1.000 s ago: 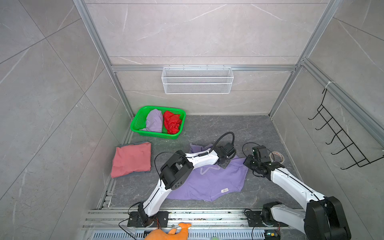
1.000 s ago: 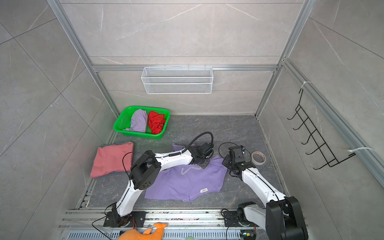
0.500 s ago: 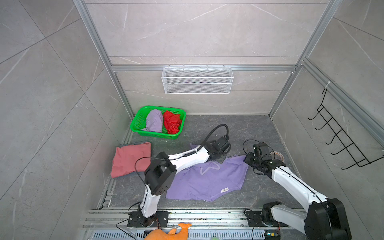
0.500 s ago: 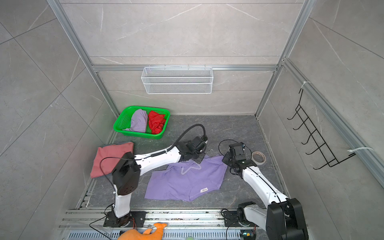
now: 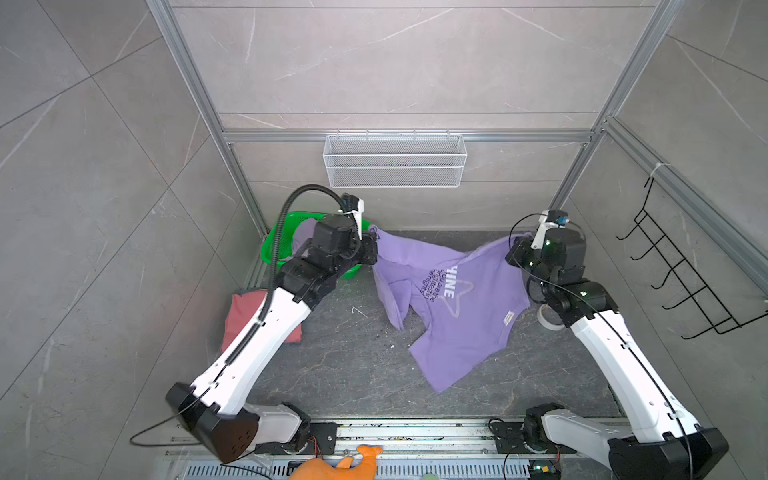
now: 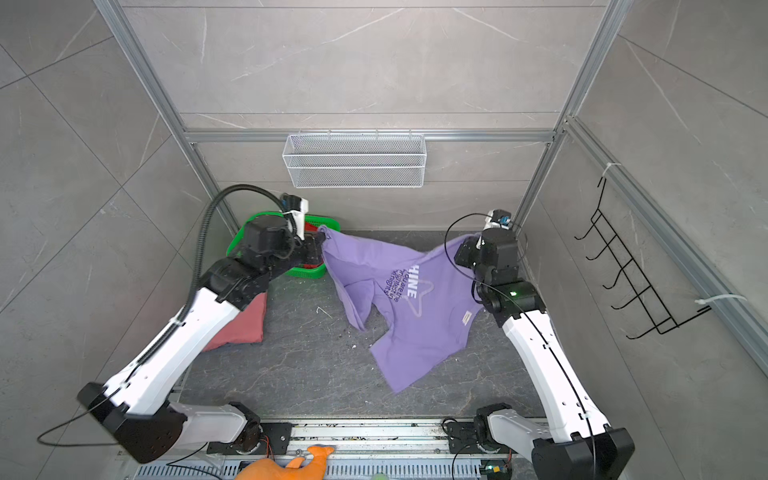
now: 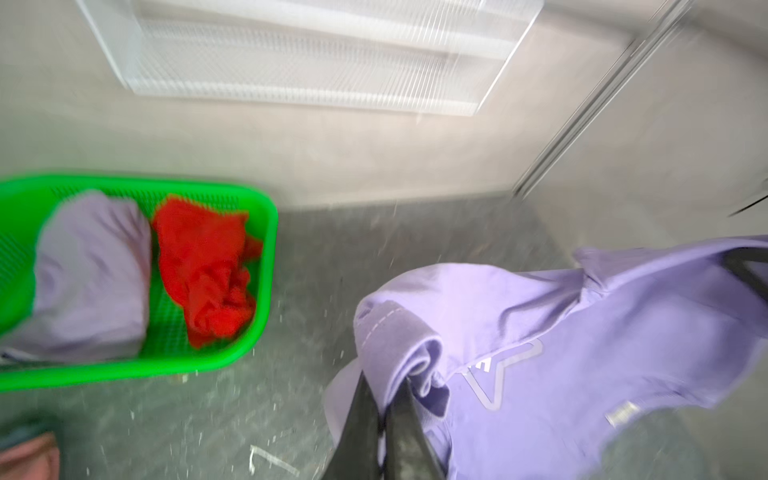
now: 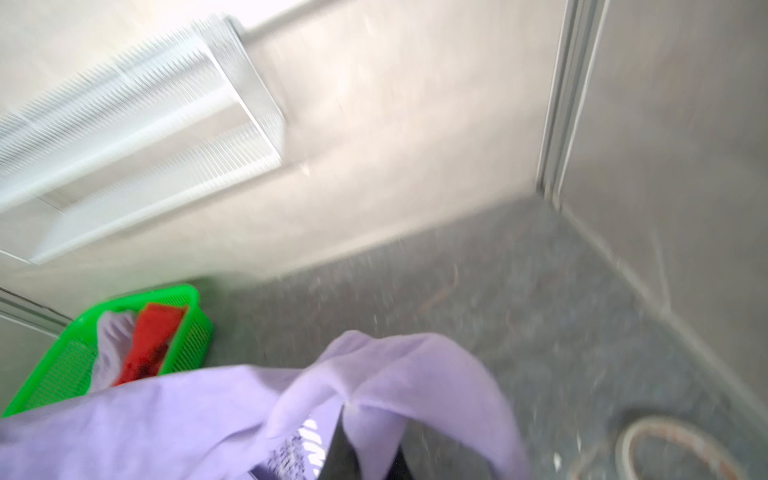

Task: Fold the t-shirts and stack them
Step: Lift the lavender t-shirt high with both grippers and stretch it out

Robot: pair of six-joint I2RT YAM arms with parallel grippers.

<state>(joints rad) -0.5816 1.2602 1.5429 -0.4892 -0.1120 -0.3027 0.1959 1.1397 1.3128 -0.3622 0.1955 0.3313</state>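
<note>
I'll lay the lavender t-shirt on the floor (image 5: 438, 347) between the dusty-pink t-shirt and tape roll with my right gripper.
A lavender t-shirt (image 5: 457, 307) (image 6: 419, 316) with a white "SHINE" star print hangs stretched in the air between my two grippers, its lower hem trailing toward the floor. My left gripper (image 5: 374, 249) (image 7: 384, 382) is shut on a bunched fold at one upper corner. The opposite corner is pinched in my right gripper (image 5: 513, 249) (image 8: 365, 419), which is shut too. A folded dusty-pink t-shirt (image 5: 245, 311) lies at the left, partly behind my left arm. Another lavender t-shirt (image 7: 91, 274) and a red one (image 7: 203, 266) lie crumpled in the green basket (image 7: 266, 232).
The green basket (image 5: 272, 249) stands at the back left corner. A white wire basket (image 5: 395, 160) hangs on the back wall. A tape roll (image 8: 681, 449) lies on the floor by the right arm. A black hook rack (image 5: 685, 282) is on the right wall, an orange plush toy (image 5: 336, 467) at the front rail.
Both arms have risen and spread apart, lifting the lavender t-shirt off the floor; it now hangs between them with its print showing.
</note>
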